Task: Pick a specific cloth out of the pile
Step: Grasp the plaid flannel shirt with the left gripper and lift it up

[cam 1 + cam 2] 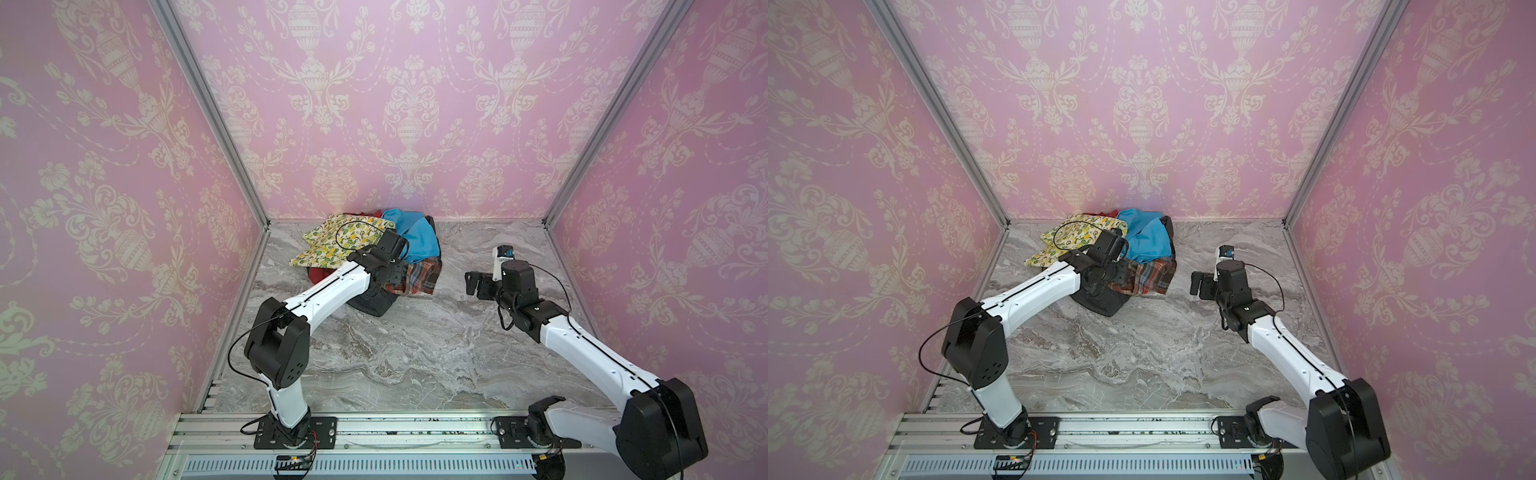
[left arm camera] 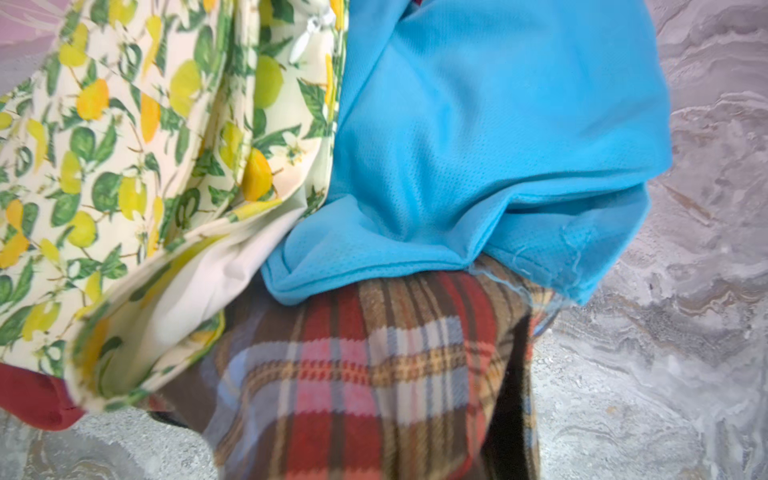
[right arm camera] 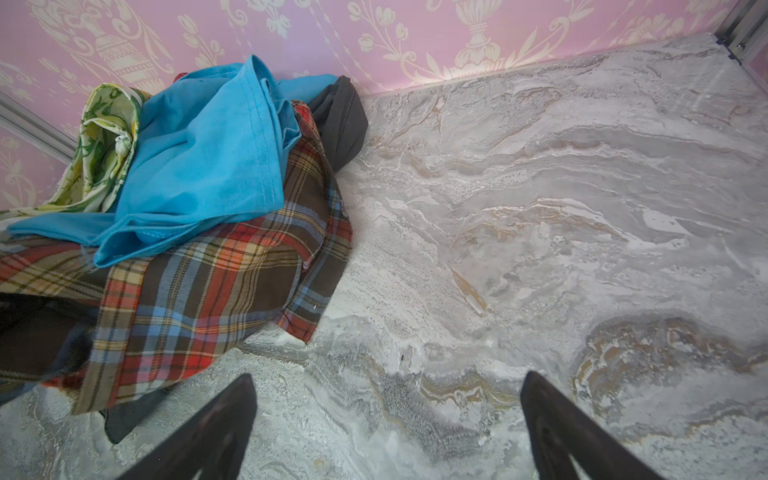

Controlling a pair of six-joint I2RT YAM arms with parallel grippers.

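The robot's right gripper needs to next move to the plaid cloth's outer edge (image 1: pixel 440 260) (image 3: pixel 342 212) beside the bright blue cloth and close there.
The pile (image 1: pixel 365 253) lies against the back wall, left of centre. The cloth (image 1: pixel 419 276) (image 1: pixel 1152 276), a brown plaid with red, blue and white checks, spills out at the pile's near right, under a bright blue cloth (image 1: pixel 417 237). My left gripper (image 1: pixel 390 277) (image 1: pixel 1115 275) sits at the cloth's left edge. In the left wrist view the cloth (image 2: pixel 353 374) bunches up over the jaws and hides them; the gripper is shut on it. My right gripper (image 1: pixel 471 283) (image 3: pixel 386 380) hovers open over bare table to the right of the cloth (image 3: pixel 199 299), holding nothing.
A cream lemon-print cloth (image 1: pixel 332 245) forms the pile's left side, with dark red fabric (image 1: pixel 320 274) under it and dark grey fabric (image 1: pixel 370 301) at the near edge. The marble table (image 1: pixel 415 357) is boxed in by pink patterned walls on three sides.
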